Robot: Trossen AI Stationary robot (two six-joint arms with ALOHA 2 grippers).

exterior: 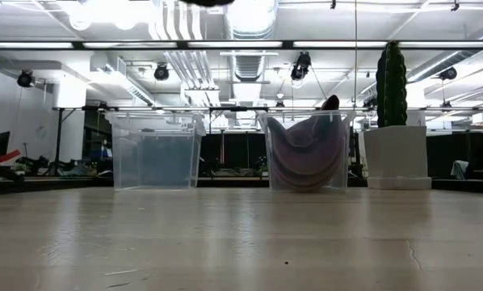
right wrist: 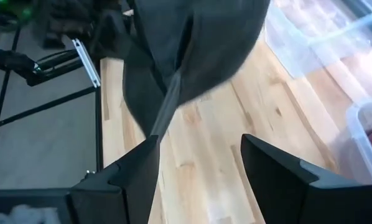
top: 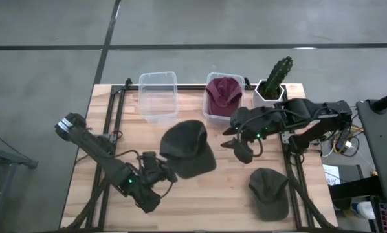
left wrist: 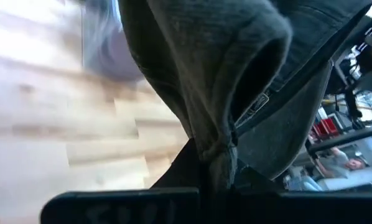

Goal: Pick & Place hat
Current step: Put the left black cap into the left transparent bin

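Observation:
Next, I let go of the dark grey hat, still in the air over the table, with my left gripper inside the empty clear bin (top: 165, 101) next to the maroon hat's bin.
A dark grey hat (top: 188, 149) is in the air over the middle of the table; in the low view only a dark sliver (exterior: 209, 2) of it shows at the top. My left gripper (top: 164, 171) is shut on its near-left edge. My right gripper (top: 243, 150) hovers open just to the hat's right, and its wrist view shows the hat (right wrist: 192, 50) ahead of the spread fingers (right wrist: 198, 146). An olive hat (top: 269, 192) lies flat near the table's near right corner. A maroon hat (top: 222, 94) sits in a clear bin. My left gripper pinches a bunched fold of the hat's fabric (left wrist: 218, 149) between its two fingers, at the hat's near-left edge (top: 172, 163). The fingers come slanting from the table's near-left side. The hat is lifted clear of the table and spreads out beyond the fingers.
Along the far edge stand an empty clear bin (top: 158, 96), the bin with the maroon hat (exterior: 308, 153) and a cactus in a white pot (top: 273, 81). Bare wood lies at the table's left (top: 125, 136). Cables and equipment sit off the right edge.

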